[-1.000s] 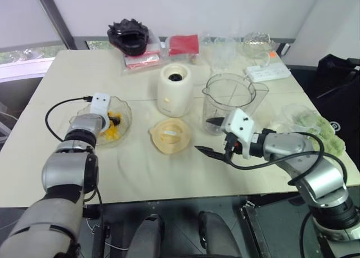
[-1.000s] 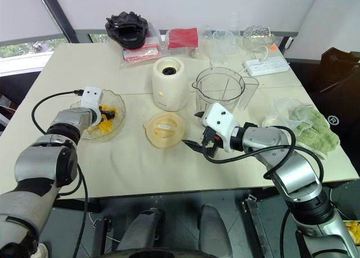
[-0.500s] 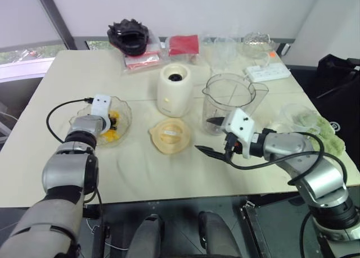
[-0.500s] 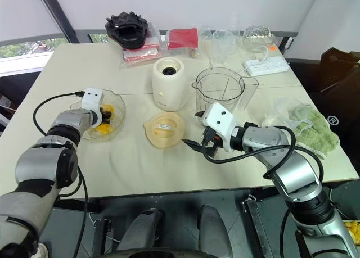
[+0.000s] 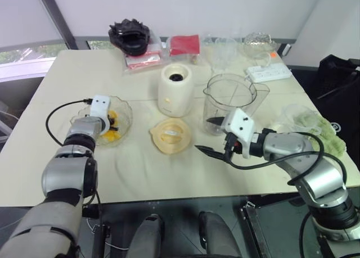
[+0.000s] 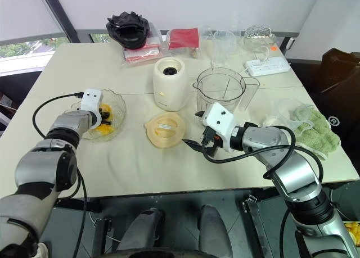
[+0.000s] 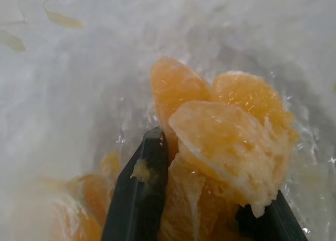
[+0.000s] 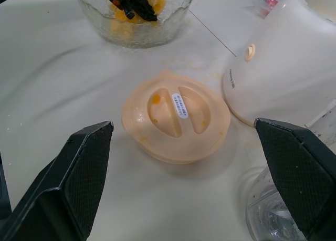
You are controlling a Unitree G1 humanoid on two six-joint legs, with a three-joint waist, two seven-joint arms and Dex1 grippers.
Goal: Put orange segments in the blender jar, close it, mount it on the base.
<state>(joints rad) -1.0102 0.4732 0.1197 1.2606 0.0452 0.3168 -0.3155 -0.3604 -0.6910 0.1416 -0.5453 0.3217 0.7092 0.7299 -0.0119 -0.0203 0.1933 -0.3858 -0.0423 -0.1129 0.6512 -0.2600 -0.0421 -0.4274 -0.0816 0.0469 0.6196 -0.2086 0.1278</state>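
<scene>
Next, my left gripper drops the orange segments, still down in the wavy-edged glass dish, onto the bottom of the clear blender jar (image 5: 217,124).
A wavy-edged glass dish (image 5: 125,109) at the table's left holds the orange segments (image 7: 226,141). My left gripper (image 5: 112,122) reaches down into that dish and is shut on a clump of several segments, its black fingers (image 7: 139,194) clamped on either side of the fruit. The clear blender jar (image 5: 233,100) stands upright and uncovered right of centre, with the cream base (image 5: 175,92) just to its left. My right gripper (image 5: 208,135) hovers open in front of the jar, pointing toward the cream lid (image 8: 176,115) lying flat on the table. Nothing sits between its fingers.
Along the back edge are a black object (image 5: 130,36), red packets (image 5: 183,44), clear bowls (image 5: 225,47) and a white power strip (image 5: 267,72). A green cloth with a clear bowl (image 5: 309,123) lies at the right edge. A black cable (image 5: 56,117) loops beside the dish.
My left gripper's fingers have closed on orange segments inside the dish. The right arm has kept still.
</scene>
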